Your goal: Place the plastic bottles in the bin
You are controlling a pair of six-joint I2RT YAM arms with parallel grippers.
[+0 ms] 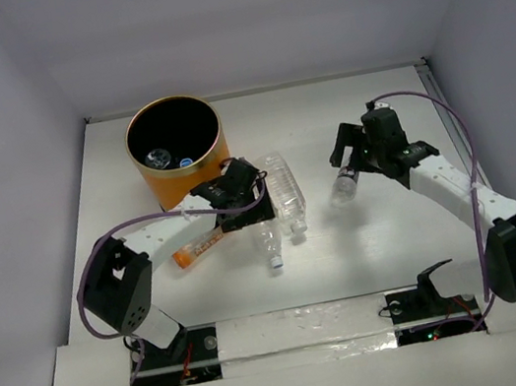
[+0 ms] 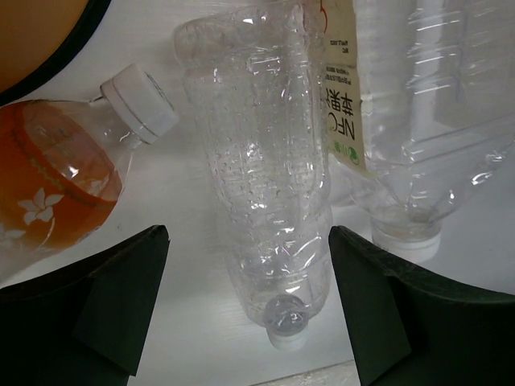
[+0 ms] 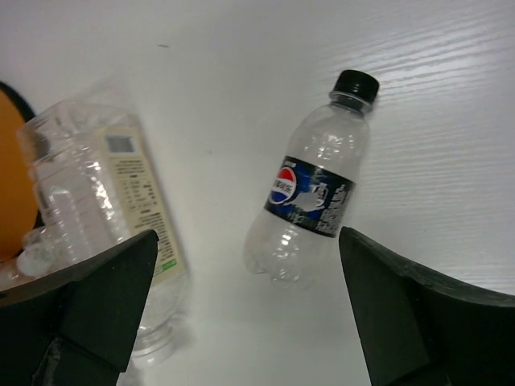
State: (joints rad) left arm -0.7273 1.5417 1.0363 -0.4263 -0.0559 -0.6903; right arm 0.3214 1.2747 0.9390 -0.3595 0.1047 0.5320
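Note:
My right gripper is going to close its fingers on the blue label (image 1: 347,173) (image 3: 308,199) that goes around the middle of the bottle with the black cap.
The orange-yellow bin (image 1: 176,147) stands at the back left, with a couple of small bottles showing in its black inside. My left gripper (image 1: 235,189) (image 2: 248,257) is open, hanging over a ribbed clear bottle (image 2: 269,193) (image 1: 268,239) that lies between the jaws without touching them. An orange bottle (image 2: 56,201) (image 1: 198,250) lies to its left and a larger clear labelled bottle (image 2: 418,121) (image 1: 285,193) to its right. My right gripper (image 1: 359,150) (image 3: 248,241) is open above a black-capped, blue-labelled bottle (image 3: 318,201) (image 1: 344,186) that lies on the table.
White walls enclose the table on the left, back and right. The bin's rim (image 2: 32,48) sits close to the left gripper. In the right wrist view the larger clear bottle (image 3: 105,217) lies beside the left finger, with the bin's orange side (image 3: 10,193) at the frame's edge.

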